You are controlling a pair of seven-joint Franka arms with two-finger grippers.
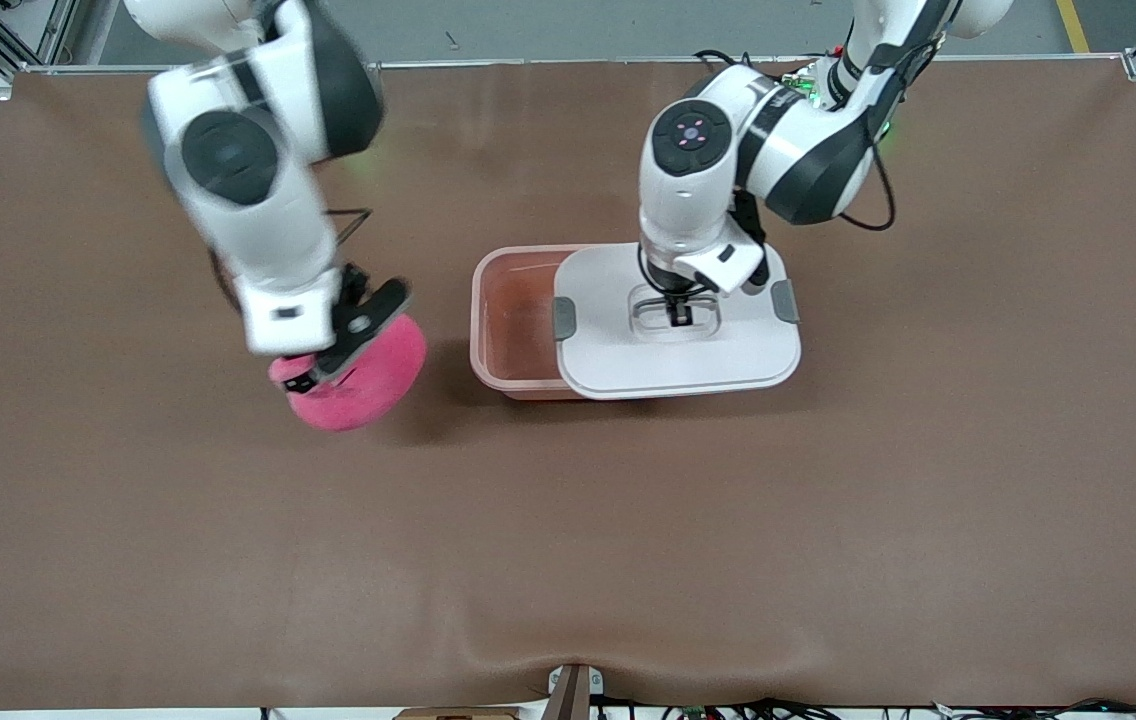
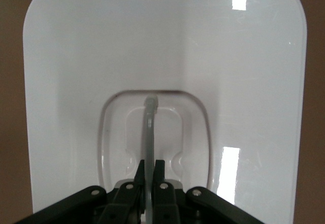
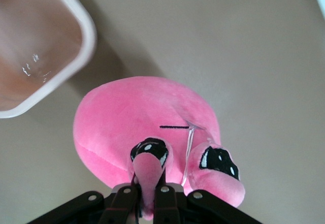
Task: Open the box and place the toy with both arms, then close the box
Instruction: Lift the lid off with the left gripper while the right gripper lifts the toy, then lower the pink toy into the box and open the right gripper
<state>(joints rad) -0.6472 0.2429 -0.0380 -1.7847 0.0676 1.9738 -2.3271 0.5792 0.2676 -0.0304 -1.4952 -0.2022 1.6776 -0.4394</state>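
Next, my right gripper lets go of the pink plush toy inside the tub's open end (image 1: 533, 313) (image 3: 20, 36), next to the white lid.
The box's pinkish tub (image 1: 511, 320) stands mid-table, partly uncovered. Its white lid (image 1: 678, 350) with grey side clips sits shifted toward the left arm's end, leaving the tub's other part open. My left gripper (image 1: 679, 313) is shut on the lid's grey centre handle (image 2: 149, 132) in the recess. My right gripper (image 1: 328, 365) is shut on a small flap of the pink plush toy (image 1: 358, 378) and holds it above the table beside the tub, toward the right arm's end. In the right wrist view the toy (image 3: 137, 117) hangs below the fingers, and the tub's rim (image 3: 76, 56) shows close by.
The brown table cover (image 1: 568, 520) stretches wide around the box, with a slight wrinkle at the edge nearest the front camera. Metal frame rails run along the table's edge by the arm bases.
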